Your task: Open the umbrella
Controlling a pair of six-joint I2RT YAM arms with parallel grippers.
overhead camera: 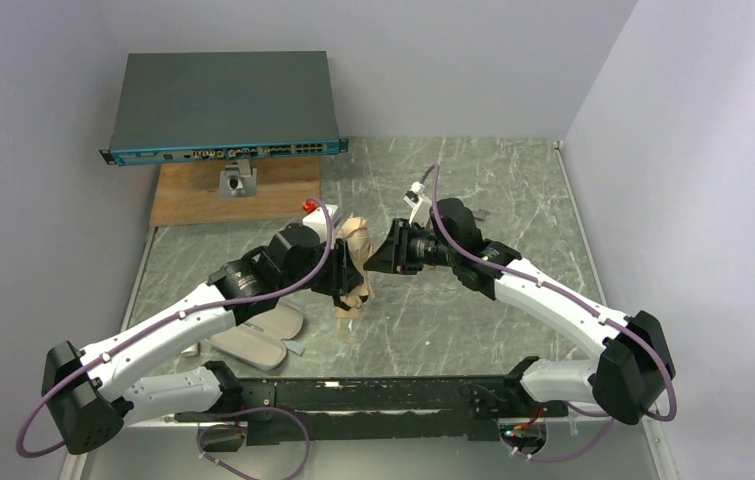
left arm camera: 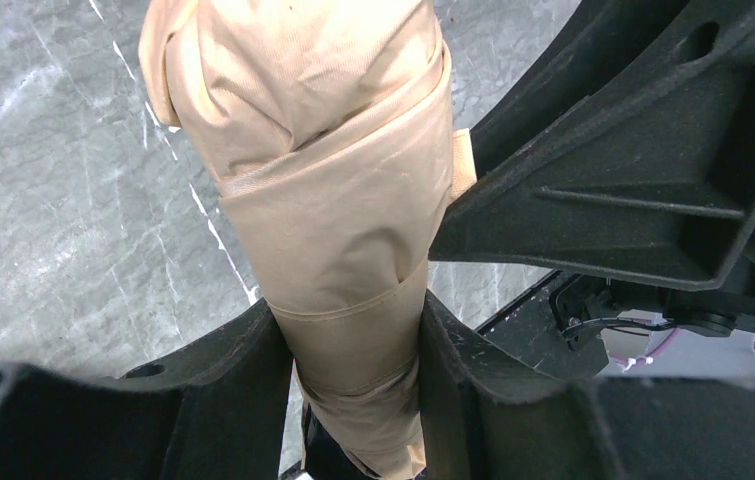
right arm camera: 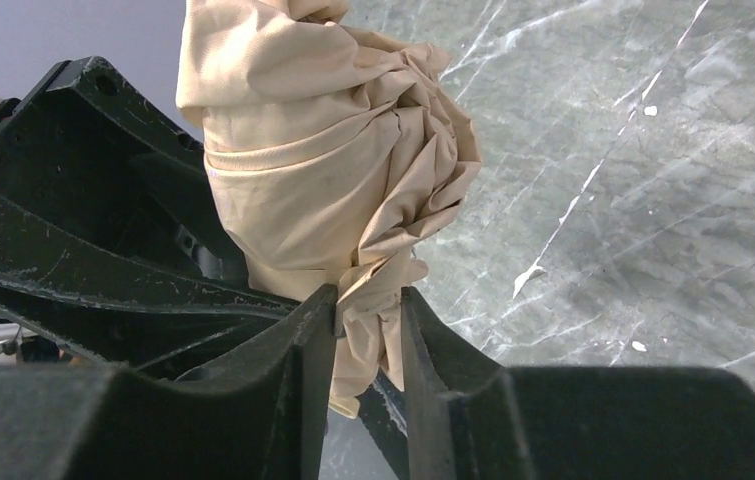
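The umbrella, now held folded off the table, will be let go by my left gripper on the bare grey table (overhead camera: 406,325) near the black front rail.
The umbrella (overhead camera: 355,262) is folded, its tan-beige canopy bunched and held off the table between both arms. In the left wrist view a strap (left arm camera: 353,330) wraps the canopy (left arm camera: 323,150), and my left gripper (left arm camera: 358,375) is shut on the bundle at that strap, one finger pressed on each side. My right gripper (right arm camera: 368,325) comes from the other side; its jaws are narrow, with a loose fold of canopy fabric (right arm camera: 378,290) pinched between them. In the top view the left gripper (overhead camera: 341,278) and right gripper (overhead camera: 378,255) face each other across the umbrella. Its handle is hidden.
The pale sleeve case (overhead camera: 258,338) lies flat on the table under the left arm. A network switch (overhead camera: 223,105) rests on a wooden board (overhead camera: 203,195) at the back left, with a small grey stand (overhead camera: 238,182). Walls close both sides.
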